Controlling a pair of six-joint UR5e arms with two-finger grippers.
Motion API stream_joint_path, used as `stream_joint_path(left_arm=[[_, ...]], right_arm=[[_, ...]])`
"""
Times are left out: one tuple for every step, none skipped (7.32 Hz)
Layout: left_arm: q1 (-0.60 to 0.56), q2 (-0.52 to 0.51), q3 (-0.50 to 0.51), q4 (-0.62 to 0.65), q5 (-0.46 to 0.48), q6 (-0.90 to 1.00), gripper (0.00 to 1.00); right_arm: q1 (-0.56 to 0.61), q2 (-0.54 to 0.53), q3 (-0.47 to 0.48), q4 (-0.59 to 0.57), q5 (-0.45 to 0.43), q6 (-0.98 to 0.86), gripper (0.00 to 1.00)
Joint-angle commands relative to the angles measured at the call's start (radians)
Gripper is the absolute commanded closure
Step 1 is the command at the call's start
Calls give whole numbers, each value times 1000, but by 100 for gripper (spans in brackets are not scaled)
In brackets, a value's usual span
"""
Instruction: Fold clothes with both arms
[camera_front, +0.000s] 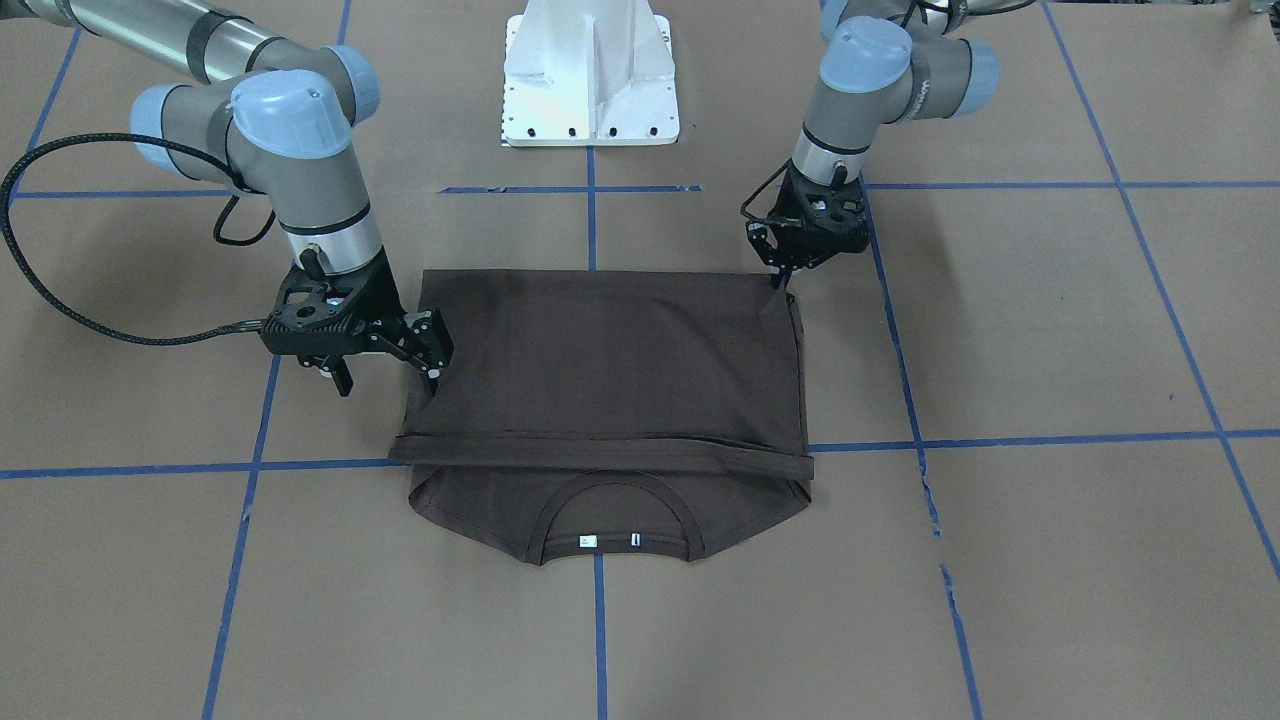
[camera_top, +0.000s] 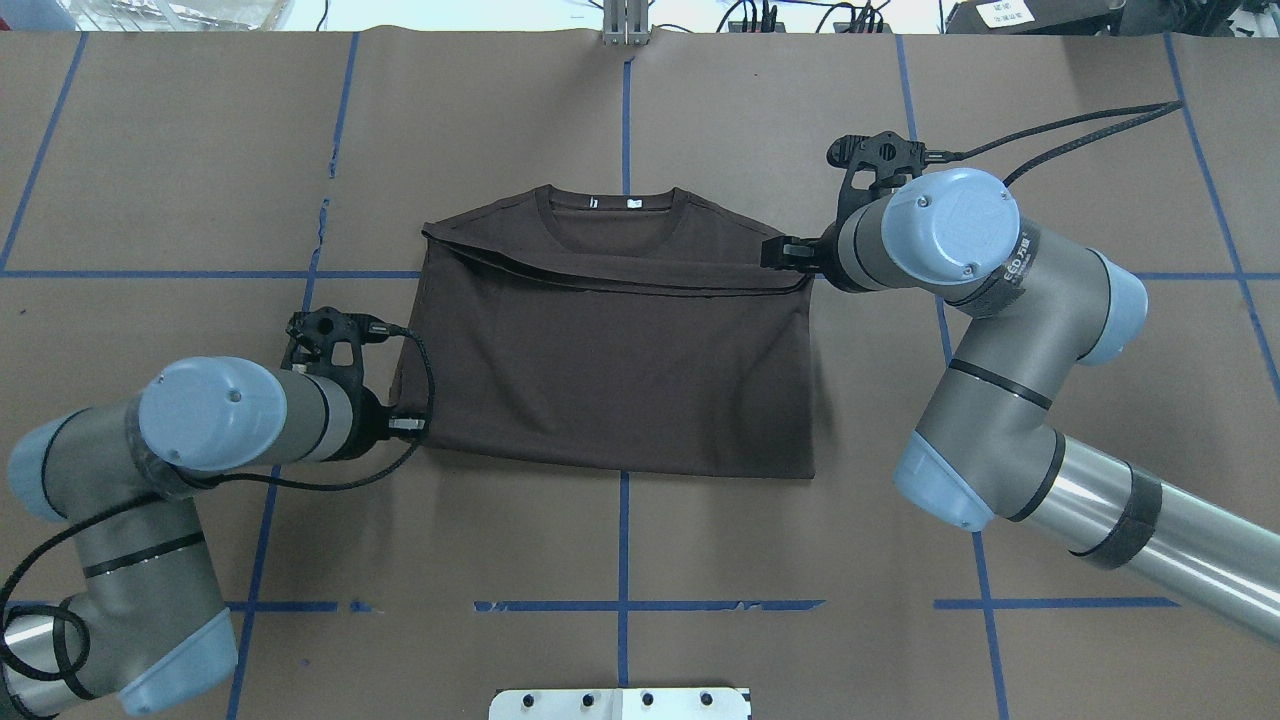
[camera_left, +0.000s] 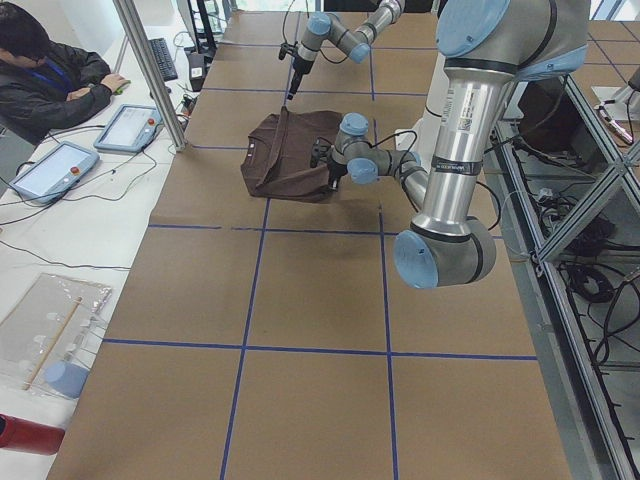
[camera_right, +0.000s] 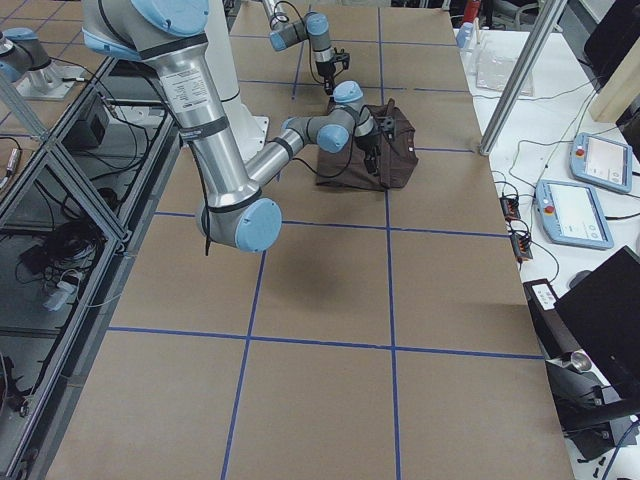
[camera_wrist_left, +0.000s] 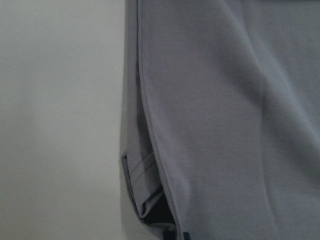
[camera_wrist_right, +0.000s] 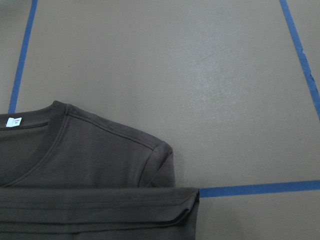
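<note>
Next, I let go of the dark brown T-shirt's corner with my left gripper on the long blue tape line (camera_front: 959, 625) just past its gap.
The dark brown T-shirt (camera_front: 610, 370) lies flat on the brown paper. Its lower half is folded up toward the collar (camera_front: 615, 510), and the white neck label (camera_front: 588, 541) shows. My right gripper (camera_front: 388, 375) hangs open at the shirt's side edge, one finger (camera_front: 435, 365) over the cloth. In the overhead view the right gripper (camera_top: 785, 252) is near the hem corner. My left gripper (camera_front: 778, 278) tapers to a point at the shirt's fold corner nearest the robot, and it is shut, pinching the cloth. The left wrist view shows the shirt's folded edge and bare paper close up.
The white pedestal base (camera_front: 590, 75) stands behind the shirt. Blue tape lines (camera_front: 600, 620) grid the paper. A person (camera_left: 50, 70) sits at a side desk with tablets (camera_left: 50, 165). A metal pole (camera_left: 150, 70) stands at the table edge.
</note>
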Motion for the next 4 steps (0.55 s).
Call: stream_joint_path(left_arm=[[-171, -18, 119, -10, -1, 193, 100], [-260, -113, 239, -13, 0, 276, 100], [-326, -226, 387, -34, 0, 309, 100], [-374, -315, 554, -147, -1, 313, 100]], right_arm=[[0, 0, 0, 1, 0, 0, 0], [0, 0, 0, 1, 0, 0, 0], [0, 0, -2, -1, 0, 0, 0], [2, -3, -2, -1, 0, 0, 0]])
